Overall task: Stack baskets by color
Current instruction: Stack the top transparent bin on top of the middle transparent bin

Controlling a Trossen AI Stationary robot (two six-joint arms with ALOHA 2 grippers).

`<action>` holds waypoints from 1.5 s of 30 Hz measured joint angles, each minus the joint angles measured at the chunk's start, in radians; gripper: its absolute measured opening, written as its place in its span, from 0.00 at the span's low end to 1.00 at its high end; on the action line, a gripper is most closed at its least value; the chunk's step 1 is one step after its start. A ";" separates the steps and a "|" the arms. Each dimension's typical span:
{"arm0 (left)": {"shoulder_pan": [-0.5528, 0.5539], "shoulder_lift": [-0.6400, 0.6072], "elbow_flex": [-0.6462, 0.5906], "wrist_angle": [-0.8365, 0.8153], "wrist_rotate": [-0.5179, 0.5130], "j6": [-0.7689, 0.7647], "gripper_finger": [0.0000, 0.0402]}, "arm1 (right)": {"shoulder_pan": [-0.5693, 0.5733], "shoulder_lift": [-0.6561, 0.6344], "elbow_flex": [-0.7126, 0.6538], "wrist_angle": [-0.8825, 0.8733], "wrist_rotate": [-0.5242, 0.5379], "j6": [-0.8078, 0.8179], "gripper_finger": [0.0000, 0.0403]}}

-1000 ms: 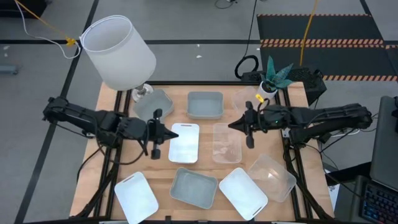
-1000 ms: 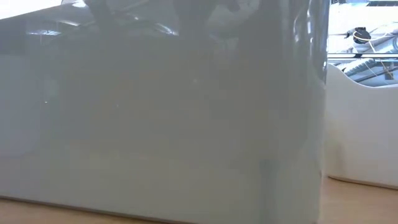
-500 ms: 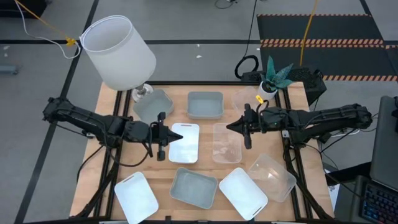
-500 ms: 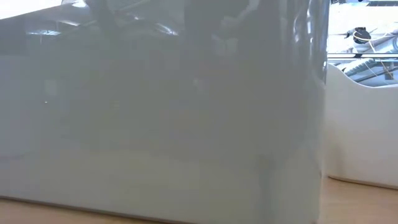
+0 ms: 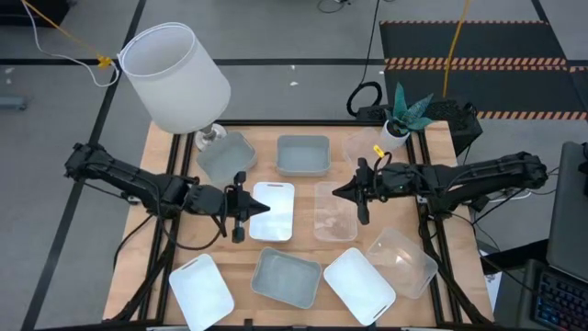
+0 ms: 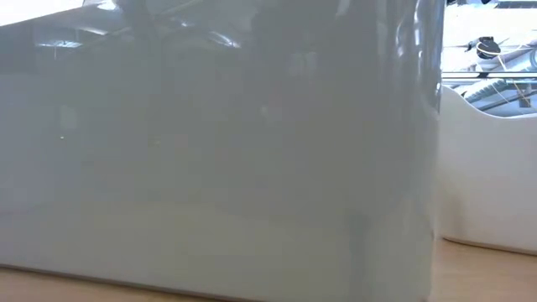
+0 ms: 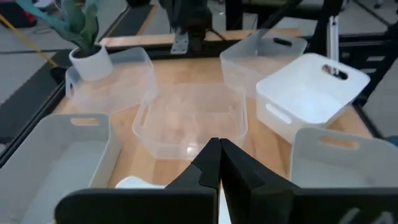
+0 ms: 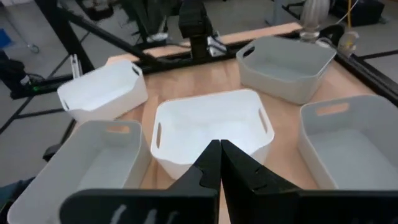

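Observation:
Next, my right gripper moves to close on the near rim of the far clear basket (image 5: 354,165), the one that is beside the potted plant.
Nine baskets lie on the wooden table. Two grey-blue baskets (image 5: 225,156) (image 5: 303,155) and a clear basket (image 5: 362,147) stand at the far side. A white basket (image 5: 273,210) and a clear basket (image 5: 334,211) sit mid-table. Two white ones (image 5: 201,290) (image 5: 358,283), a grey-blue one (image 5: 287,277) and a clear one (image 5: 401,262) are near. My left gripper (image 5: 263,208), shut (image 7: 219,155), hovers over the middle white basket's left rim. My right gripper (image 5: 337,191), shut (image 8: 217,155), hovers over the middle clear basket's right part.
A big white lampshade (image 5: 175,78) stands at the far left corner and a small potted plant (image 5: 400,119) at the far right. In the low view a grey-blue basket's wall (image 6: 218,151) fills almost everything, with a white basket (image 6: 491,176) beside it.
My left gripper has sunk and gone a little toward the table's right, over the middle white basket's left rim. My right gripper has edged toward the table's left, over the middle clear basket. Both have stayed shut. No basket has moved.

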 joint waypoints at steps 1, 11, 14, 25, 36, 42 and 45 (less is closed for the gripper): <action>0.000 0.002 0.000 -0.006 0.001 0.005 0.02 | 0.003 0.006 0.000 0.001 0.001 0.002 0.00; 0.002 -0.002 -0.001 0.029 0.000 0.061 0.02 | 0.021 0.018 0.037 -0.247 0.105 0.115 0.00; 0.002 -0.002 -0.001 0.027 0.000 0.062 0.02 | 0.005 0.017 0.107 -0.416 0.107 0.143 0.00; 0.002 -0.002 -0.001 0.062 -0.001 0.074 0.02 | -0.101 0.021 0.379 -0.913 0.100 0.036 0.00; 0.002 -0.002 -0.001 0.065 -0.001 0.061 0.02 | -0.278 0.087 0.408 -1.131 0.019 -0.214 0.01; 0.001 -0.002 -0.001 0.065 0.000 0.053 0.02 | -0.329 0.144 0.408 -1.154 0.019 -0.374 0.12; 0.001 -0.002 -0.001 0.065 0.000 0.050 0.02 | -0.341 0.162 0.408 -1.154 0.019 -0.451 0.19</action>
